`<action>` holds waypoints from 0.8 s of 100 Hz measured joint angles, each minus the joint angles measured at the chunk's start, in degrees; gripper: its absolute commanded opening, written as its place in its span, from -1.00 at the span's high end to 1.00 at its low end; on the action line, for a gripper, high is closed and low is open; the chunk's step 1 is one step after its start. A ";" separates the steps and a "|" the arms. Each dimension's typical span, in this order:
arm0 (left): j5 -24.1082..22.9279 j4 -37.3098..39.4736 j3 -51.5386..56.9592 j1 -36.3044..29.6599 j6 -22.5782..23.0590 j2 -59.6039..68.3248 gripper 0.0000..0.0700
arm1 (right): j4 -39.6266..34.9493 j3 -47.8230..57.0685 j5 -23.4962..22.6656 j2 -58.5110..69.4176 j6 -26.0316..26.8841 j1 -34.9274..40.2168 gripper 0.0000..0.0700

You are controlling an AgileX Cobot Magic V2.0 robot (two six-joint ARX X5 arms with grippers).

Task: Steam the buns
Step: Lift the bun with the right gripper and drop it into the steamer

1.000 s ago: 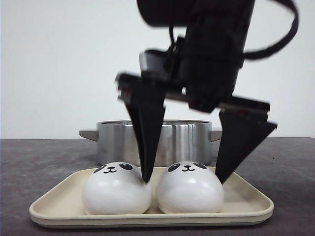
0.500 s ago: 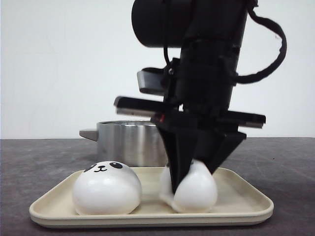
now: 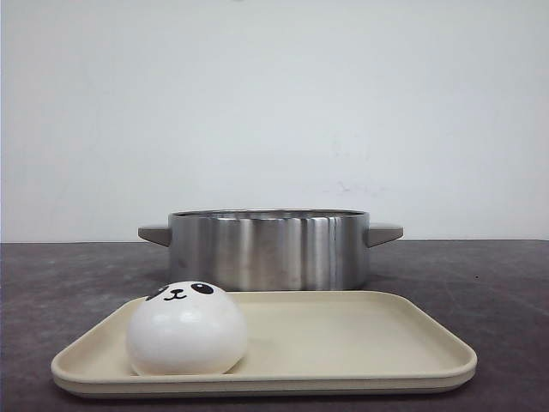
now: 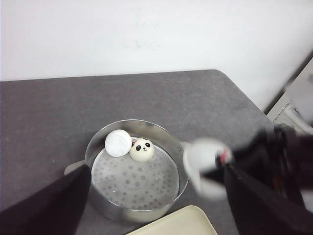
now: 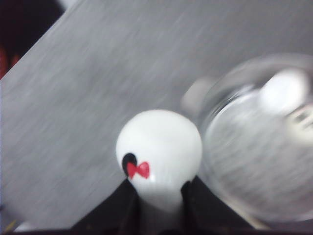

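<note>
My right gripper will put the bun with the red bow down inside the steel pot (image 3: 305, 211) (image 5: 243, 159) next to the other buns.
One panda bun (image 3: 187, 330) sits at the left of the beige tray (image 3: 257, 378). Behind it stands the steel pot (image 3: 268, 249). Neither gripper shows in the front view. In the right wrist view my right gripper (image 5: 159, 183) is shut on a bun (image 5: 159, 147) with a red bow, held in the air beside the pot (image 5: 254, 161). The left wrist view shows this held bun (image 4: 208, 164), blurred, just outside the pot's rim (image 4: 185, 169). Inside the pot lie a face-up bun (image 4: 142, 149) and a bun turned over (image 4: 118, 143). My left gripper (image 4: 156, 169) is open and empty above the pot.
The pot has a perforated steamer plate (image 4: 142, 186) and side handles (image 3: 384, 232). A tray corner (image 4: 186, 223) shows below the pot in the left wrist view. The grey table (image 4: 49, 107) ends at an edge to the right (image 4: 254, 107). A white wall stands behind.
My right gripper shut on the right-hand bun on the tray and lifted it up out of the front view. The left bun was nudged slightly left.
</note>
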 measured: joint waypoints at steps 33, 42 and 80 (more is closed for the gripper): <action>-0.72 -0.02 0.00 0.00 -0.02 0.00 -0.47 | 1.29 0.13 0.59 12.26 -5.79 -11.21 0.98; -1.40 0.00 0.00 0.00 0.00 0.00 -0.47 | 1.97 0.13 0.61 17.00 -7.02 -13.42 0.98; -1.44 -0.02 0.00 0.00 -0.02 0.00 -0.47 | 1.86 0.04 -3.80 28.17 -9.73 -14.97 0.96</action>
